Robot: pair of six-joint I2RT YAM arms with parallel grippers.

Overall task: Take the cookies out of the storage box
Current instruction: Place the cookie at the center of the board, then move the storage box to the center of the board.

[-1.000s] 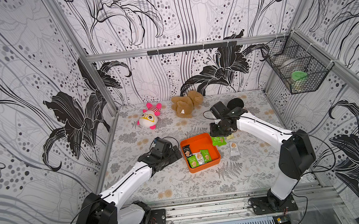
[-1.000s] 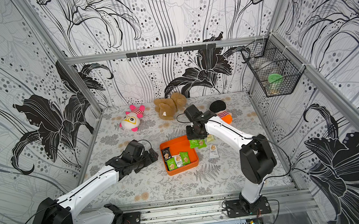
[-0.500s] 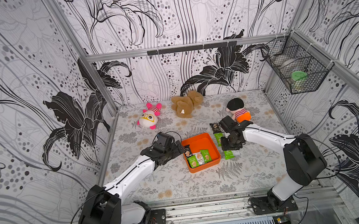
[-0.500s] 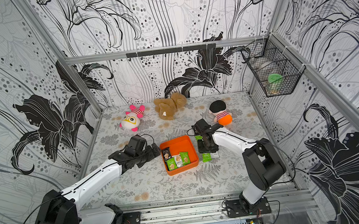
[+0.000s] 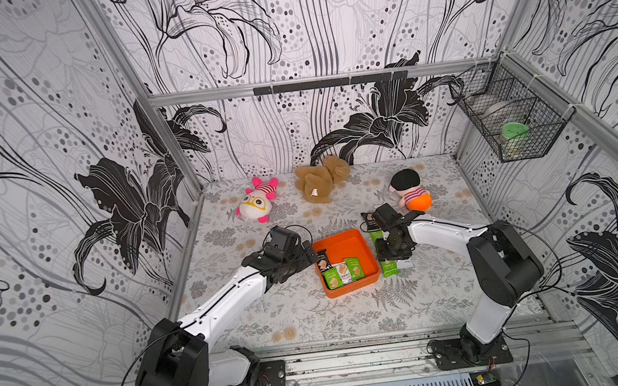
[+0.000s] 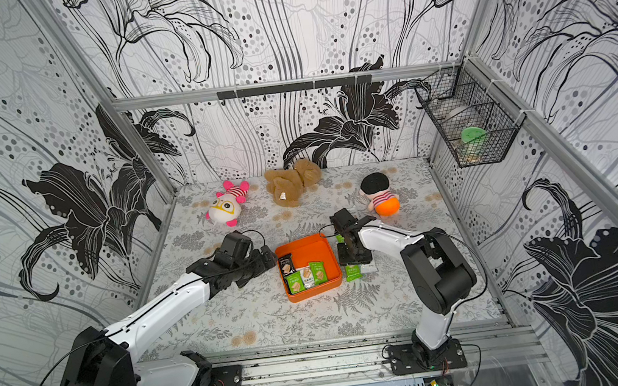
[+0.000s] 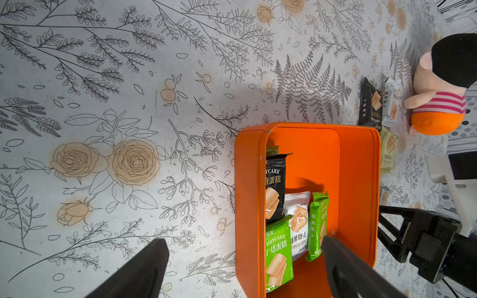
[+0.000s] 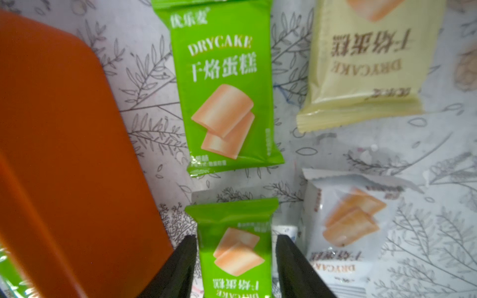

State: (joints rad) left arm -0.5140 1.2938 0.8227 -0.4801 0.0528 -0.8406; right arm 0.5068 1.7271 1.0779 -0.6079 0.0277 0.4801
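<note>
The left gripper should next close on the sides of the green cookie (image 5: 354, 267) (image 7: 318, 226) inside the storage box, between the white cookie and the robot's right gripper.
The orange storage box (image 5: 348, 243) (image 7: 356, 180) sits mid-table. Several cookies lie in its near half: a black one (image 7: 275, 188), a green one (image 7: 278, 252), a white one (image 7: 298, 222) and a second green one (image 7: 318, 224). My left gripper (image 7: 244, 241) (image 5: 309, 257) is open and hovers just above the box's left wall. Right of the box, my right gripper (image 8: 236, 238) (image 5: 390, 258) is open just wider than a green cookie (image 8: 236, 247) lying on the table. More cookies lie beside it: green (image 8: 224, 90), cream (image 8: 366, 56), white (image 8: 348, 222).
A black cookie packet (image 5: 368, 221) lies behind the box's far right corner. Three plush toys line the back: pink-white (image 5: 257, 204), brown (image 5: 319, 179) and a black-haired doll (image 5: 410, 190). A black wire basket (image 5: 513, 123) hangs on the right wall.
My right gripper carried a green cookie from behind the box to the table on its right, and its jaws have parted. My left gripper moved right up to the box's left wall.
</note>
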